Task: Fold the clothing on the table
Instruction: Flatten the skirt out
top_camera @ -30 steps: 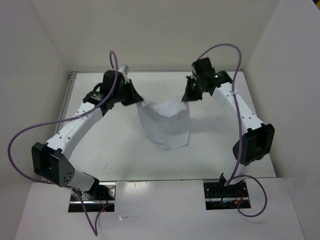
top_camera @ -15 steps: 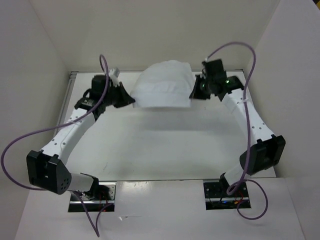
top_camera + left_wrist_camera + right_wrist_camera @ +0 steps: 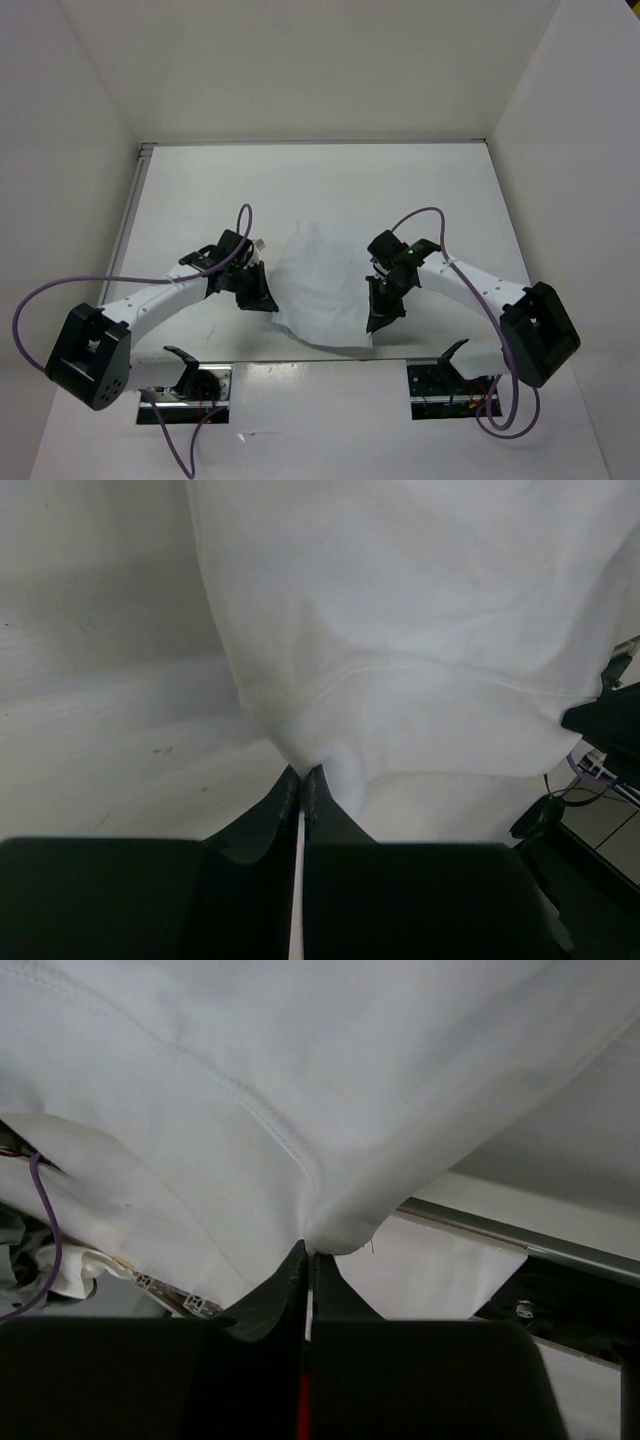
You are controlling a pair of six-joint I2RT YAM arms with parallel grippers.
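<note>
The clothing's lower edge slants close to the table's front edge, so the robot should put the clothing down and use its left gripper to regrip its corner [image 3: 278, 317].
The white clothing [image 3: 320, 285] hangs stretched between both grippers over the near half of the table [image 3: 200, 200], its lower edge close to the table's front edge. At its left corner my left gripper [image 3: 264, 297] is shut on it; the left wrist view shows the jaws [image 3: 303, 773] pinched together on a bunched, hemmed corner of the clothing [image 3: 400, 630]. My right gripper [image 3: 376, 315] is shut on the right corner, and in the right wrist view its fingertips [image 3: 308, 1248] clamp a hemmed fold of the clothing [image 3: 260, 1060].
White upright walls [image 3: 90, 120] close in the table on the left, back and right. The metal edge strip [image 3: 310, 359] runs along the front, with both arm bases [image 3: 185, 385] just below it. Purple cables [image 3: 60, 290] loop off each arm.
Both arms have swung from the far side of the table to the near side, carrying the clothing with them. It billowed up at the back and now hangs low near the front edge.
</note>
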